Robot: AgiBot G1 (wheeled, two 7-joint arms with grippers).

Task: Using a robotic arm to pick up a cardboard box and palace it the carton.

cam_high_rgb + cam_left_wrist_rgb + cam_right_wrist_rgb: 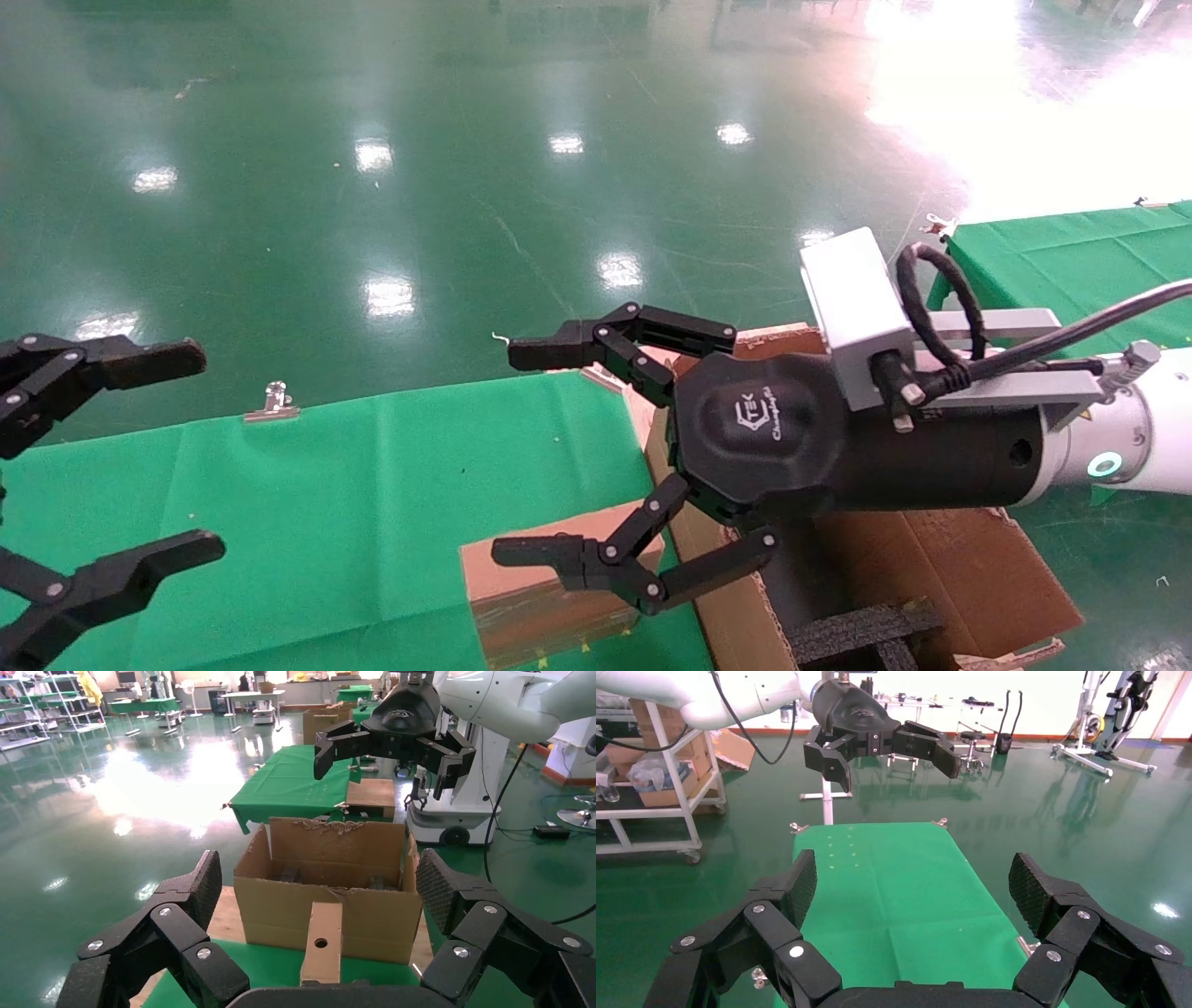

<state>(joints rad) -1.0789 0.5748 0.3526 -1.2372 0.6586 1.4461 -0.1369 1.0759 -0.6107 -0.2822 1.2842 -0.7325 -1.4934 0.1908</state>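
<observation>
Next, I close my right gripper on the cardboard box across its narrow top (609, 525), near the end next to the carton.
The cardboard box (521, 620), small, flat and brown with shiny tape on its face, stands on the green table (326, 485) next to the carton. In the left wrist view its narrow side with the round hole (322, 941) faces me. The carton (941, 568), large with torn flaps, holds black foam (857, 634); it also shows in the left wrist view (330, 881). The robotic arm's right gripper (514, 452) is open and empty, hovering above the box and pointing left. My left gripper (200, 450) is open and empty at the table's left end.
A metal clip (272, 401) holds the cloth at the table's far edge. A second green-covered table (1071, 252) stands at the right. The shiny green floor (466, 140) lies beyond.
</observation>
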